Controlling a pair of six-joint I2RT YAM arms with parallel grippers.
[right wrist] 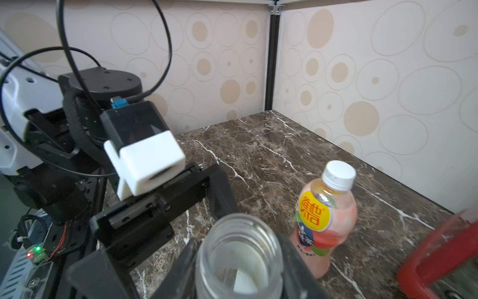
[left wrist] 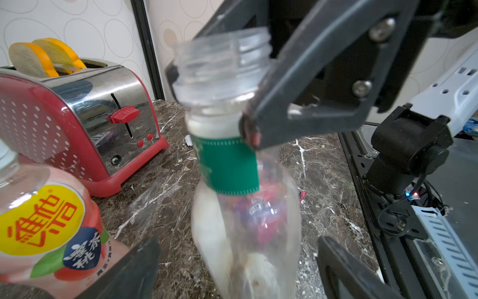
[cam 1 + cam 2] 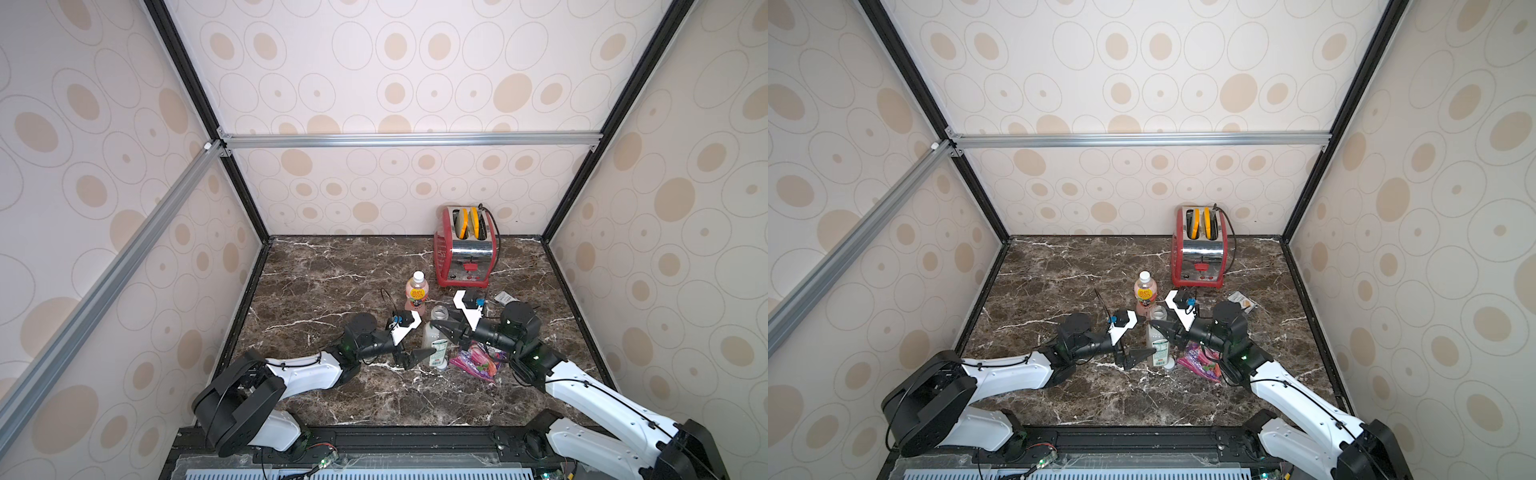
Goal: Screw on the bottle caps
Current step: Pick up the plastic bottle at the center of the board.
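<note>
I should let go of the clear bottle with my right gripper in my left gripper point(image 3: 420, 336), in front of the pink bottle.
The clear bottle point(image 3: 432, 337) with a white-green label is held up off the table near the middle, its neck point(image 1: 240, 227) open and capless. My right gripper point(image 3: 439, 325) is shut on that neck from the right. My left gripper point(image 2: 238, 271) is open, its two fingers on either side of the bottle's lower body without touching it. A small white round thing, seemingly a bottle cap point(image 3: 1169, 365), lies on the table by the bottle's base. Just behind stands the pink bottle point(image 3: 415, 294) with a yellow-red label, a white cap point(image 1: 338, 174) on it.
A purple candy bag point(image 3: 478, 359) lies under my right wrist. A red and chrome toaster point(image 3: 465, 249) holding two yellow slices stands at the back. A small packet point(image 3: 505, 297) lies to its right. Walls enclose the marble table point(image 3: 332, 282) on three sides.
</note>
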